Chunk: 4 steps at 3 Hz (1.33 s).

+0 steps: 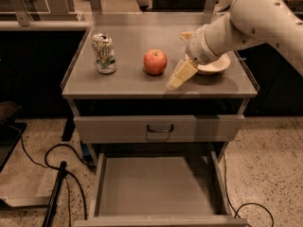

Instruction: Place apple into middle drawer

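I'll close next on the red apple's middle (pixel 155 62), between soda can and cream bowl.
The red apple (pixel 155 62) with yellowish patches stands near the middle of the grey cabinet top (pixel 128 82). My gripper (pixel 177 58) is just right of the apple, low over the top, open and empty. One cream finger (pixel 180 75) points down-left near the front edge, and the other shows behind the wrist. The middle drawer (pixel 158 186) is pulled out below, a wide grey tray with a bare floor.
A crumpled soda can (pixel 104 53) stands left of the apple. A cream bowl (pixel 215 66) sits at the right, partly under my arm. The upper drawer (pixel 160 128) with a dark loop handle is closed. Cables (pixel 57 174) lie on the floor at left.
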### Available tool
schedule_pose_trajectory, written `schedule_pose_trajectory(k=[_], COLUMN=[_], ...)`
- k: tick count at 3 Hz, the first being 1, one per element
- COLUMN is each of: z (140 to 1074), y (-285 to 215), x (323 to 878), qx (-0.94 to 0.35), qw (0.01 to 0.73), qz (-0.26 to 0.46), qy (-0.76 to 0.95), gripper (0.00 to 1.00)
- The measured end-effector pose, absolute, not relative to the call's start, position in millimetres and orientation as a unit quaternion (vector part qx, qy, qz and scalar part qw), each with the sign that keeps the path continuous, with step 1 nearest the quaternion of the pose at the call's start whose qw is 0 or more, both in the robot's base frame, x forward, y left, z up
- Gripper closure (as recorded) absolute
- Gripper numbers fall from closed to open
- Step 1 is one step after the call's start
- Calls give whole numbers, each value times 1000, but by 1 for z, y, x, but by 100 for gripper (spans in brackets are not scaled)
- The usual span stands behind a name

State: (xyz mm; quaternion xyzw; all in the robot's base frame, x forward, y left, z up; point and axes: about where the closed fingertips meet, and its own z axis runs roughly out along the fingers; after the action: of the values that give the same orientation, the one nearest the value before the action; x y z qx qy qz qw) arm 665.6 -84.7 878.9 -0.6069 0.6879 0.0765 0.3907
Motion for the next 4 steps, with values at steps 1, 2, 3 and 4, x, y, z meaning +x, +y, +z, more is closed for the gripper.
schedule_pose_trajectory(k=[1,2,3,4], z=[866,856,850,851], y=[-66,-55,-42,-42], x=[693,710,731,731], qx=[-610,-610,-613,-613], qw=[397,399,395,396], qz=[93,108,136,136], qy=[679,676,671,670], gripper=[0,0,0,0])
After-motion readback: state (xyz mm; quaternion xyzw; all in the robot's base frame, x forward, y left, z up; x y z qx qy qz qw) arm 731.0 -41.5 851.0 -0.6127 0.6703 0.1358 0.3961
